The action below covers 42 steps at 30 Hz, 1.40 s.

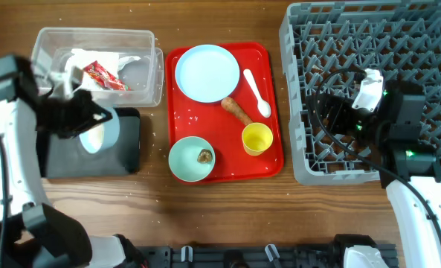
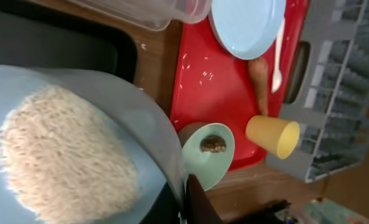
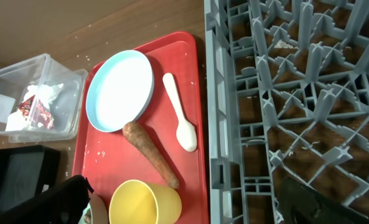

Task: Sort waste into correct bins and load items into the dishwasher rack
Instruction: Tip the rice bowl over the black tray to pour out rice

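My left gripper needs to set the pale blue bowl down on the red serving tray (image 1: 192, 117) (image 2: 210, 88) between the blue plate and teal bowl.
My left gripper (image 2: 187, 198) is shut on the rim of a pale blue bowl (image 2: 116, 99) full of white rice (image 2: 60, 155), held tilted over the black tray (image 1: 129, 149). The clear tub (image 1: 142, 37) holds the napkin (image 1: 77, 59) and the red wrapper (image 1: 101, 75). On the red serving tray (image 1: 181, 123) are the blue plate (image 1: 207, 71), the white spoon (image 1: 256, 93), the sausage stick (image 1: 237, 110), the yellow cup (image 1: 256, 138) and a teal bowl (image 1: 184, 165) with a brown lump (image 1: 204, 155). My right gripper (image 1: 338, 113) is open and empty over the grey rack (image 1: 302, 45).
Loose rice grains (image 2: 203, 74) lie on the red tray near the plate. The rack's wall (image 3: 218, 155) stands right beside the tray's right edge. Bare wood shows in front of the tray and between the tub and the tray.
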Tool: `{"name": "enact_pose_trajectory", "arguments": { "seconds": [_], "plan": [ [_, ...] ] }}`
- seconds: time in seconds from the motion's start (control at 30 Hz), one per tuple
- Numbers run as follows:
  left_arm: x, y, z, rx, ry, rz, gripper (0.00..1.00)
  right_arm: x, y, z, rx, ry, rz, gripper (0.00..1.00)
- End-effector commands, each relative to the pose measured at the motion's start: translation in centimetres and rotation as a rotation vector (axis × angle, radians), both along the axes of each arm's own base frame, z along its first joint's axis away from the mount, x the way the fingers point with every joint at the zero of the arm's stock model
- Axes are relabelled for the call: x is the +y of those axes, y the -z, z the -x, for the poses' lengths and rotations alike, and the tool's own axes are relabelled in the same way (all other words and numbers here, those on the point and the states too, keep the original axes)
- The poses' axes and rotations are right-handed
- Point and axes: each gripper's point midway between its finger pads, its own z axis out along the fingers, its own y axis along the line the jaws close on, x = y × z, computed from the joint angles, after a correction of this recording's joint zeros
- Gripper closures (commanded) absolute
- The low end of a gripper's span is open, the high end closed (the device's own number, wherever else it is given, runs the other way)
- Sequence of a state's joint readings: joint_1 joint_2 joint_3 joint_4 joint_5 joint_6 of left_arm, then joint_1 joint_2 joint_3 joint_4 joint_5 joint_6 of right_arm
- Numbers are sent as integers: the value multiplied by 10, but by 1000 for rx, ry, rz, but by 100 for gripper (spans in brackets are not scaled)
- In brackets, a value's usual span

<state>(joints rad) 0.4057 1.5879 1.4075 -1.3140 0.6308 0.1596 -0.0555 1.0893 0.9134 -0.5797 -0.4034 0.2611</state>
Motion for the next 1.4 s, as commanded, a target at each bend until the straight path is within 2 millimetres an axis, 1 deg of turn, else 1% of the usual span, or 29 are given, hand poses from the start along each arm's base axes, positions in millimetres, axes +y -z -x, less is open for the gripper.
{"name": "enact_pose_trajectory", "arguments": {
  "seconds": [0.0,0.1,0.23,0.3,0.4,0.5,0.6,0.77,0.87,0.93,0.97,1.0,1.03,1.07,1.17,1.27,1.37],
  "plan": [
    [7,6,-1,-166,8,197,96,1,-6,-4,-15,1,0,0],
    [31,22,-3,-264,-74,277,96,1,-7,-5,-20,1,0,0],
    [57,32,-8,-389,-191,420,96,1,-8,-5,-19,6,-6,0],
    [66,35,-8,-403,-235,474,96,1,-8,-5,-19,6,-6,0],
    [75,23,-6,-422,-328,645,96,1,-7,-5,-18,6,-6,0],
    [82,20,-4,-367,-410,717,96,1,-6,-4,-12,6,-6,0],
    [85,14,-3,-328,-467,794,96,1,-5,-3,-8,6,-7,0],
    [78,-3,2,-275,-527,940,96,1,-4,-2,-1,6,-7,0],
    [84,-2,-1,-318,-512,911,96,1,-4,-2,-1,6,-7,0],
    [85,-6,1,-299,-543,958,96,1,-4,-2,0,5,-7,0],
    [87,-5,0,-315,-534,942,96,1,-4,-2,0,6,-7,0],
    [90,2,0,-326,-520,884,96,1,-4,-2,0,6,-7,0],
    [93,10,2,-300,-529,848,96,1,-4,-2,0,7,-8,0],
    [92,10,2,-291,-536,854,96,1,-4,-2,6,18,-20,0],
    [92,0,2,-310,-543,908,96,1,-6,-3,-2,17,-18,0],
    [90,-4,2,-317,-535,899,96,1,-8,-5,-15,17,-19,0],
    [87,-10,4,-337,-512,851,96,1,-9,-6,-19,16,-19,0]
  ]
}}
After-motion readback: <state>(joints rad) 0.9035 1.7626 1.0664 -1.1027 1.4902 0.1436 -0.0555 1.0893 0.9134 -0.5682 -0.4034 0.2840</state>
